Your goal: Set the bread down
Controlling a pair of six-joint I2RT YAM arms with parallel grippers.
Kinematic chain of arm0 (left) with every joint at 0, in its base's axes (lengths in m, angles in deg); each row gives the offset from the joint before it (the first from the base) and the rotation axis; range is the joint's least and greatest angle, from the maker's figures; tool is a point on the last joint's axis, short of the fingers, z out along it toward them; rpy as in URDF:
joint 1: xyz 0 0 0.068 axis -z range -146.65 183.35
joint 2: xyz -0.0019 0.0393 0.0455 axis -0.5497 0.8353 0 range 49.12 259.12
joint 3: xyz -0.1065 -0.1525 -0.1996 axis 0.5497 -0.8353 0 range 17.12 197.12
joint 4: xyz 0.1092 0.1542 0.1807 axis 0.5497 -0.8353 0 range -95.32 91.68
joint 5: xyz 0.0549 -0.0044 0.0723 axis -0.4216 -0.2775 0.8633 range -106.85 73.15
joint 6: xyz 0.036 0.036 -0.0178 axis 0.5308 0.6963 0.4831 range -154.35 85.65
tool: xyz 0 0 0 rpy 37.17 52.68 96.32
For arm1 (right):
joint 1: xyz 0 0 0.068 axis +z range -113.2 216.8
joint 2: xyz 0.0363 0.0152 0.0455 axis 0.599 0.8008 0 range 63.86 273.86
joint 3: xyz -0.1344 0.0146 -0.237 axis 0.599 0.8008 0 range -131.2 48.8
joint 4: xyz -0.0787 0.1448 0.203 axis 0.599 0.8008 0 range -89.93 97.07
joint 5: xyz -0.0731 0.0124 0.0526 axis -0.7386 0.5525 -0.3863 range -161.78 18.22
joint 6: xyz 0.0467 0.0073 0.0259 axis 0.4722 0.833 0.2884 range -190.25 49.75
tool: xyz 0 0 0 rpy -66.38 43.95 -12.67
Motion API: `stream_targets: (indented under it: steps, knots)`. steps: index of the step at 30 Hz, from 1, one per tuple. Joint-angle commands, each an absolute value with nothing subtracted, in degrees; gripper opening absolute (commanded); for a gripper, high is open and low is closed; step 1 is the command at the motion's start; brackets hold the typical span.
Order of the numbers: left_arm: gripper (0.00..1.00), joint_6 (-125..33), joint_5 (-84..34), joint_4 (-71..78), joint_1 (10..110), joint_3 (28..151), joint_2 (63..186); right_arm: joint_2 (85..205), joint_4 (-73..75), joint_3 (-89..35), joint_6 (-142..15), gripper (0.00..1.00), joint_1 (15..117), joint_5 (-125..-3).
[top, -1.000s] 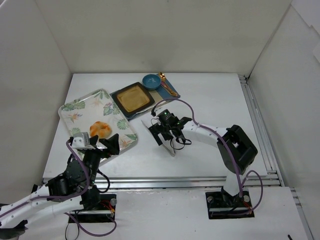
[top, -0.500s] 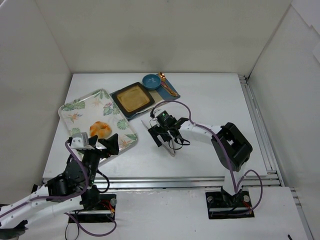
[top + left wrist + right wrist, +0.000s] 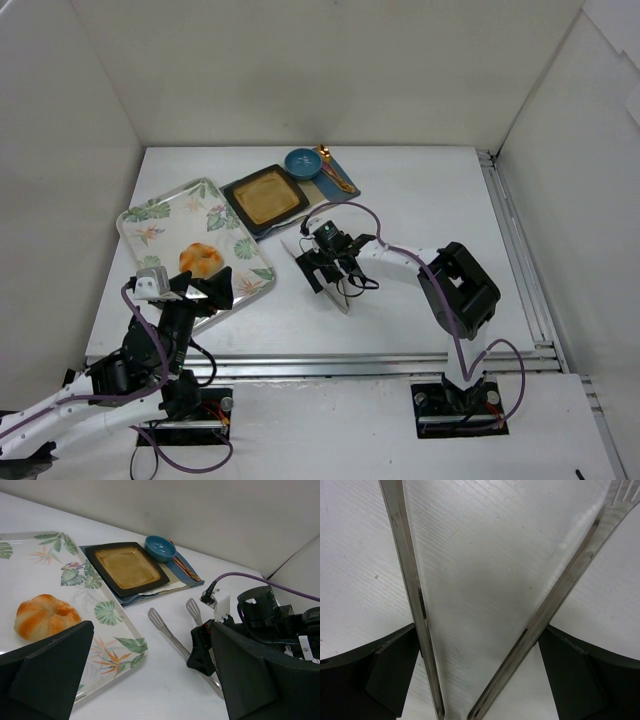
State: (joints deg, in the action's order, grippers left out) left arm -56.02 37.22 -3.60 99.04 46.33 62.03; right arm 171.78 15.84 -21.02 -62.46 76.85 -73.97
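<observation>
My right hand next brings the tongs to the floral tray, to close them on the near side of the bread (image 3: 200,268).
The bread (image 3: 200,258), a golden-orange bun, lies on the floral tray (image 3: 150,215) at the left; it also shows in the left wrist view (image 3: 46,616). My left gripper (image 3: 190,285) is open and empty, just in front of the tray's near edge (image 3: 115,645). The square dark plate (image 3: 265,195) with tan centre sits behind the tray. My right gripper (image 3: 335,268) is open and straddles the metal tongs (image 3: 342,298) lying on the table. Its fingers (image 3: 395,670) sit against the outside of the spread tong arms (image 3: 405,570).
A blue bowl (image 3: 302,162) and a golden spoon (image 3: 332,170) sit on a blue mat behind the plate. White walls close the table at the back and sides. A rail runs along the right edge (image 3: 515,240).
My left gripper has moved a little to the left. My right arm's elbow has shifted slightly left. The tongs and bread have not moved.
</observation>
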Motion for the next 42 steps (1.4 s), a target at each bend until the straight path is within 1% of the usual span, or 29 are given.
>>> stream_targets:
  steps: [1, 6, 7, 8, 10, 11, 13, 16, 19, 24, 26, 30, 34, 37, 42]
  knots:
    - [0.99, -55.97, 37.73, -0.96, 99.44, 46.92, 63.27, 172.4, 14.22, -23.18, -61.55, 0.98, 76.44, -73.45]
    - [0.99, -55.88, 37.65, -1.04, 99.44, 46.92, 63.09, 172.14, 14.22, -22.83, -61.37, 0.97, 76.09, -73.01]
    - [0.99, -56.06, 37.65, -1.04, 99.44, 46.83, 62.92, 172.05, 14.13, -22.66, -61.28, 0.95, 76.09, -73.27]
    - [0.99, -55.97, 37.65, -1.04, 99.44, 46.83, 62.74, 171.96, 14.22, -22.57, -61.2, 0.93, 75.91, -73.44]
    - [0.99, -55.89, 37.65, -0.96, 99.44, 46.74, 62.74, 171.7, 14.13, -22.31, -60.67, 0.83, 75.65, -73.36]
    - [0.99, -55.97, 37.73, -0.87, 99.44, 46.74, 62.83, 171.61, 14.13, -22.22, -60.67, 0.81, 75.65, -73.53]
    - [0.99, -55.88, 37.73, -0.96, 99.44, 46.74, 62.83, 171.17, 14.31, -21.96, -60.32, 0.73, 75.56, -74.58]
    - [0.99, -55.71, 37.65, -0.69, 99.44, 46.65, 63.44, 169.77, 14.14, -21.34, -60.14, 0.65, 75.65, -74.33]
    - [0.99, -55.62, 37.73, -0.34, 99.44, 46.83, 64.32, 167.75, 14.31, -21.16, -59.62, 0.6, 76.0, -75.72]
    - [0.99, -55.79, 38.0, -0.34, 99.44, 47.09, 65.03, 161.61, 14.84, -22.12, -58.74, 0.58, 78.46, -78.89]
    - [0.99, -55.97, 38.44, -0.86, 99.44, 47.44, 64.5, 160.89, 15.01, -23.35, -58.82, 0.58, 78.98, -77.5]
    - [0.99, -55.1, 37.82, -1.92, 99.44, 49.28, 63.01, 161.15, 15.98, -29.32, -58.82, 0.58, 79.95, -75.3]
    - [0.99, -54.3, 35.98, -3.5, 99.44, 52.27, 63.09, 163.0, 15.98, -33.64, -59.88, 0.57, 83.55, -75.02]
    - [0.99, -54.22, 34.92, -4.64, 99.44, 55.52, 65.29, 164.84, 15.98, -36.89, -60.4, 0.56, 86.36, -76.96]
    - [0.99, -53.69, 36.23, -4.38, 99.44, 56.59, 70.82, 164.5, 15.89, -36.63, -60.14, 0.56, 87.77, -83.11]
